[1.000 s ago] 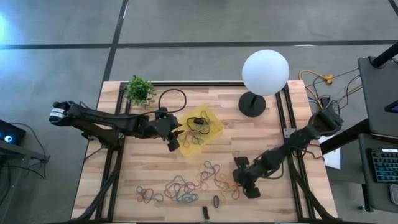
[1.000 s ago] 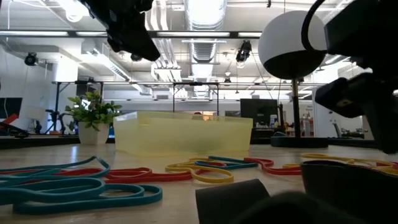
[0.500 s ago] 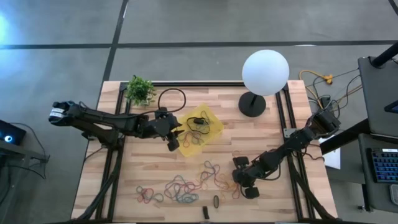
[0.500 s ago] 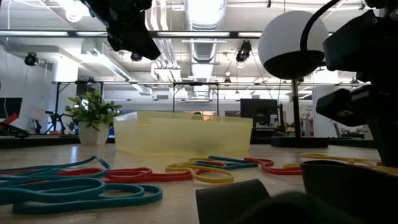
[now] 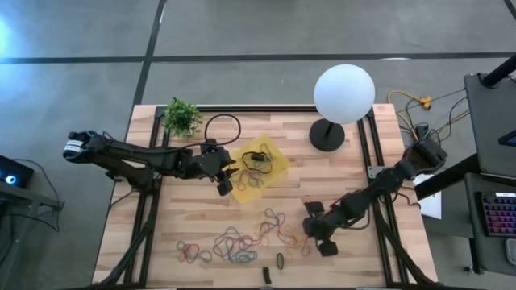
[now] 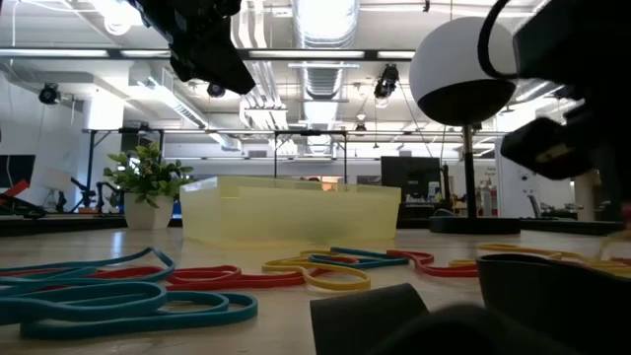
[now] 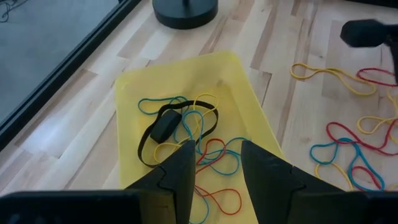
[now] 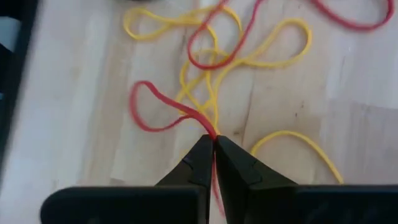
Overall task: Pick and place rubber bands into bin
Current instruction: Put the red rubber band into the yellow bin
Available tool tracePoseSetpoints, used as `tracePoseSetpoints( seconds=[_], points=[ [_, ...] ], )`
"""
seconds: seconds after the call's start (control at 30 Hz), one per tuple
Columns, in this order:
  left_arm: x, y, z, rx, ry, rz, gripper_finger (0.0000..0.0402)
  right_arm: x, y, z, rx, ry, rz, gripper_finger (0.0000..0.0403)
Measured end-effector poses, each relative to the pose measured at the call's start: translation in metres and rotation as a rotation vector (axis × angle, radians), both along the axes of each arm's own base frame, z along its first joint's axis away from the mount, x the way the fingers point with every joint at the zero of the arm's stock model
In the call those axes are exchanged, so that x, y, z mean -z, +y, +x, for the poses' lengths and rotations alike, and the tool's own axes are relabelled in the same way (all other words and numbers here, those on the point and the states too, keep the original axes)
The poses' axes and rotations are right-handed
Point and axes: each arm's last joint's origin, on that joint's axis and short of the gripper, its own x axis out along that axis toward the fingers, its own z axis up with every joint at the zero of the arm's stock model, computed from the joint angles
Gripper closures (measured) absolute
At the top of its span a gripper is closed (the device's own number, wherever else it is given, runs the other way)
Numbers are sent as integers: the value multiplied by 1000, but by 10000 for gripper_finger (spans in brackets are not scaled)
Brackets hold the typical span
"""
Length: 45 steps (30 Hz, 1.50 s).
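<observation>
The robot's right gripper will release the red rubber band at the near side of the black ring in the yellow bin (image 5: 254, 167).
Loose rubber bands (image 5: 242, 242) in red, blue, yellow and green lie on the wooden table near its front edge. The yellow bin (image 5: 258, 165) stands behind them and holds several bands and a black ring (image 7: 180, 121). My right gripper (image 8: 213, 146) is at the right end of the loose bands and is shut on a red band (image 8: 149, 102). My left gripper (image 7: 217, 168) hangs open above the bin's near left corner with nothing between its fingers. My right gripper pinches one strand of the red band (image 8: 208, 129) between its two fingertips, coming slanting down from the table's right. The band's loop sticks out in front of the fingers, lifted off the wood. A yellow band (image 8: 214, 112) runs close by; whether it is caught too, I cannot tell.
A lamp with a white globe (image 5: 344, 93) and a black round base (image 5: 326, 134) stands at the back right. A small green plant (image 5: 182, 118) and a black cable loop (image 5: 222, 129) are at the back left. Two small dark oblong pieces (image 5: 280, 261) lie at the front edge.
My right gripper has shut on the red band while staying over the same spot. The left arm has kept still above the bin.
</observation>
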Motion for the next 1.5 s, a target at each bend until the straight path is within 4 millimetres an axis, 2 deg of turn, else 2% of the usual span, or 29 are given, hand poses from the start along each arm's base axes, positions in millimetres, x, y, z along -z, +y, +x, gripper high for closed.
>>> tracePoseSetpoints(
  seconds=[0.3, 0.53, 0.7, 0.87, 1.07, 1.3, 1.5],
  points=[
    [-2, 0, 2, 1, -26, -1, 288, -41, -12, -10, 57, -145, 0, 394],
    [-6, 0, 4, 13, -59, 10, 288, -82, -35, -10, 186, -350, -45, 394],
    [-9, -1, 6, 17, -95, 12, 288, -110, -57, 3, 244, -487, -160, 394],
    [-11, -1, 7, 17, -122, 8, 288, -126, -87, 28, 323, -528, -261, 395],
    [-11, -1, 7, 14, -126, 1, 288, -123, -126, 68, 455, -479, -326, 395],
    [-10, -4, 7, 28, -121, -3, 288, -93, -158, 115, 529, -333, -387, 395],
    [-10, -6, 7, 52, -118, -17, 288, -77, -179, 137, 565, -167, -350, 392]
  ],
)
